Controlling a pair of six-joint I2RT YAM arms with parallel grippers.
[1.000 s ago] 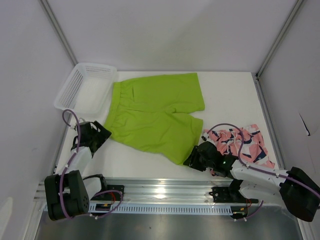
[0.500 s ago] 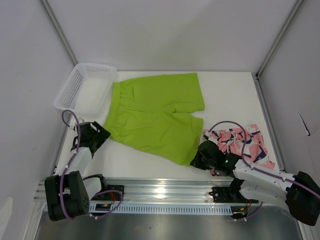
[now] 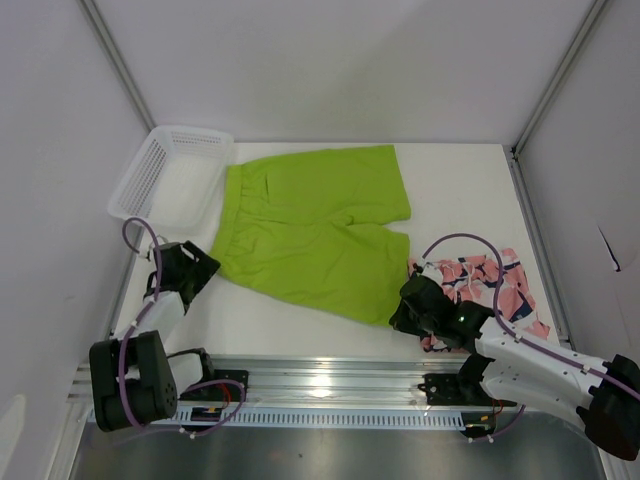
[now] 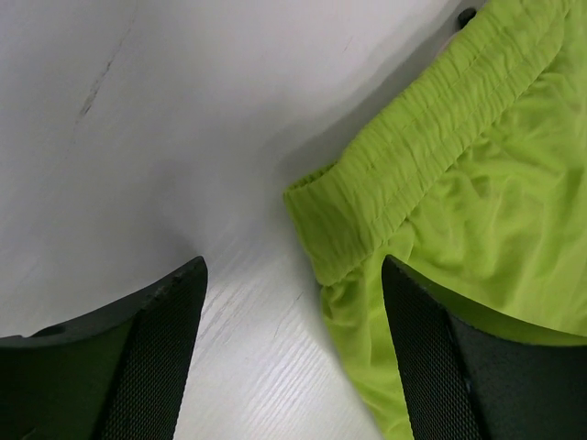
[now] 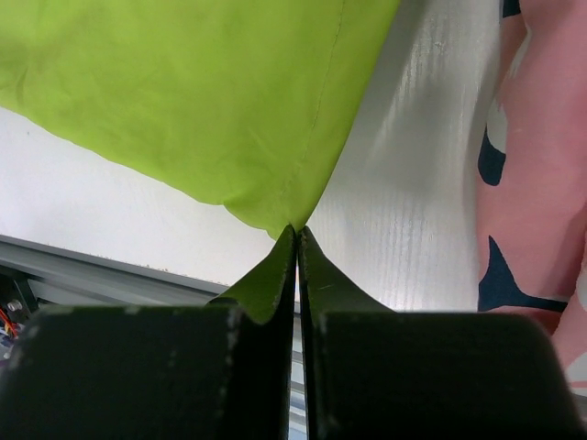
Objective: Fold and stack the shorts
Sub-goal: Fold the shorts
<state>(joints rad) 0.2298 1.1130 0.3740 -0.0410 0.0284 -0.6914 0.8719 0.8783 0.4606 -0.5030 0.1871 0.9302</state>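
The tip of the hem corner is all that my right gripper's fingers are pinching, so I should open them and take more green fabric of the near leg (image 5: 268, 203) before lifting.
The lime green shorts (image 3: 315, 225) lie spread flat in the middle of the table, waistband to the left. My right gripper (image 3: 400, 315) is shut on the near leg's hem corner (image 5: 292, 218). The pink printed shorts (image 3: 490, 285) lie crumpled at the right, partly under the right arm, and show at the right edge of the right wrist view (image 5: 537, 174). My left gripper (image 3: 198, 268) is open at the near waistband corner (image 4: 321, 206), with one finger (image 4: 156, 339) on bare table and the other finger (image 4: 431, 357) over green fabric.
A white mesh basket (image 3: 170, 180) stands at the back left, its right side beside the green waistband. The metal rail (image 3: 320, 385) runs along the near table edge. Grey walls close in the left and right sides.
My right gripper has moved up and slightly right, lifting the green leg's hem corner with it. The left arm has stayed in place.
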